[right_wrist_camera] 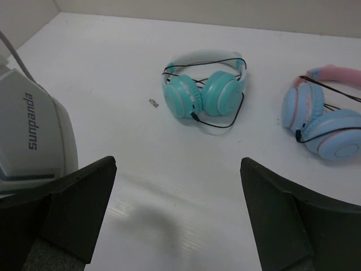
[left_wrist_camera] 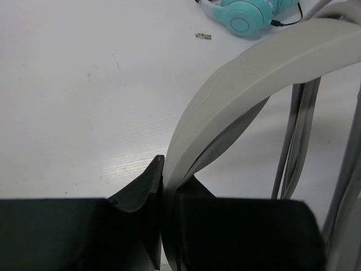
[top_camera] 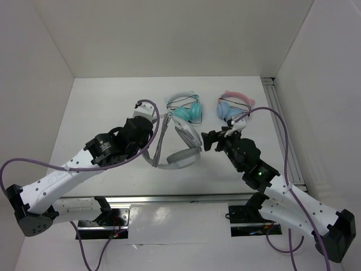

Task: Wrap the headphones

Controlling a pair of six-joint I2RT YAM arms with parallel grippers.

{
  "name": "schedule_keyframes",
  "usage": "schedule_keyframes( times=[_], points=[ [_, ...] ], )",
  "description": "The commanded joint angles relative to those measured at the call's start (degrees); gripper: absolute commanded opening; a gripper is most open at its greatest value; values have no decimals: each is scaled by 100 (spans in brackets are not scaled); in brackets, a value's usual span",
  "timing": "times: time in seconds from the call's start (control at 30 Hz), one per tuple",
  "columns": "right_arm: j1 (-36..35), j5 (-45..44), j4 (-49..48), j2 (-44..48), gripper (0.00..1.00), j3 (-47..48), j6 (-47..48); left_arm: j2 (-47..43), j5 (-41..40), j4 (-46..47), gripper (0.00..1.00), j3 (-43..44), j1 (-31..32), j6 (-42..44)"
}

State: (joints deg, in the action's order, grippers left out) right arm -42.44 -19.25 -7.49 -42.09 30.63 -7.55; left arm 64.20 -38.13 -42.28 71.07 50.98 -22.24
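Observation:
Next, I should set the light-grey headphones, which I hold above the table, down with my left gripper on the table (top_camera: 157,136) (left_wrist_camera: 167,68) just in front and to the left of the teal headphones.
The large light-grey headphones (top_camera: 185,148) hang above the table's middle, with the wide headband (top_camera: 156,148) on the left side and grey cable strands (top_camera: 163,129) running along it. My left gripper (top_camera: 151,134) is shut on the headband. In the left wrist view, the band (left_wrist_camera: 254,73) rises from between my closed fingers (left_wrist_camera: 148,183), with the cable strands (left_wrist_camera: 293,141) to its right. My right gripper (top_camera: 211,141) is open and empty, just right of the ear cups. In the right wrist view, its gripper (right_wrist_camera: 177,169) hovers over bare table, with a grey ear cup (right_wrist_camera: 34,130) at far left.
Teal headphones (top_camera: 188,110) and pink-banded blue headphones (top_camera: 232,106) lie behind, each with a thin black cable; both also show in the right wrist view, the teal pair (right_wrist_camera: 203,93) and the blue pair (right_wrist_camera: 324,121). A small scrap (right_wrist_camera: 152,102) lies beside the teal pair. White walls enclose the table.

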Motion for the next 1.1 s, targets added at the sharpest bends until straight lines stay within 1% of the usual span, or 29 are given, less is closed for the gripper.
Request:
schedule_keyframes(
  times=[0.0, 0.03, 0.1, 0.17, 0.3, 0.43, 0.57, 0.6, 0.67, 0.73, 0.83, 0.9, 0.93, 0.97, 1.07],
  points=[
    [-46, -957, 484, 182, 98, 373, -519, -84, 306, 845, 0, 65, -237, -684],
    [-46, -958, 485, 183, 98, 443, -519, -14, 245, 792, 0, 13, -360, -807],
    [-46, -679, 607, 314, 98, 496, -519, 39, 140, 792, 0, -57, -475, -1115],
    [-46, -546, 686, 315, 98, 549, -572, 92, 139, 792, 0, -155, -659, -1247],
    [-46, -308, 836, 315, 98, 611, -572, 145, 16, 1090, 0, -470, -844, -1502],
    [-168, -246, 836, 315, 98, 488, -502, 145, -194, 1327, 0, -866, -844, -1792],
    [-169, -246, 836, 315, 98, 488, -502, 22, -458, 1267, 0, -1138, -792, -2284],
    [-169, -246, 836, 315, 98, 488, -441, 22, -598, 1136, 0, -1200, -791, -2520],
    [-169, -185, 836, 253, 98, 488, -440, -101, -844, 960, 0, -1201, -599, -2741],
    [-169, -133, 836, 149, 98, 488, -440, -162, -994, 565, 0, -1201, -484, -3057],
    [-221, -132, 836, 148, 98, 488, -440, -215, -1214, 230, 0, -1096, -291, -3391],
    [-221, -79, 836, 148, 98, 435, -440, -154, -1214, -314, 0, -1017, -230, -3672],
    [-221, -79, 836, 148, 98, 435, -440, -84, -1214, -551, 0, -964, -229, -4030],
    [-221, -18, 836, 148, 98, 435, -440, -84, -1214, -927, 0, -902, -177, -4199],
    [-221, -18, 836, 148, 98, 435, -440, -22, -960, -1229, 0, -902, -54, -4701]
  ],
)
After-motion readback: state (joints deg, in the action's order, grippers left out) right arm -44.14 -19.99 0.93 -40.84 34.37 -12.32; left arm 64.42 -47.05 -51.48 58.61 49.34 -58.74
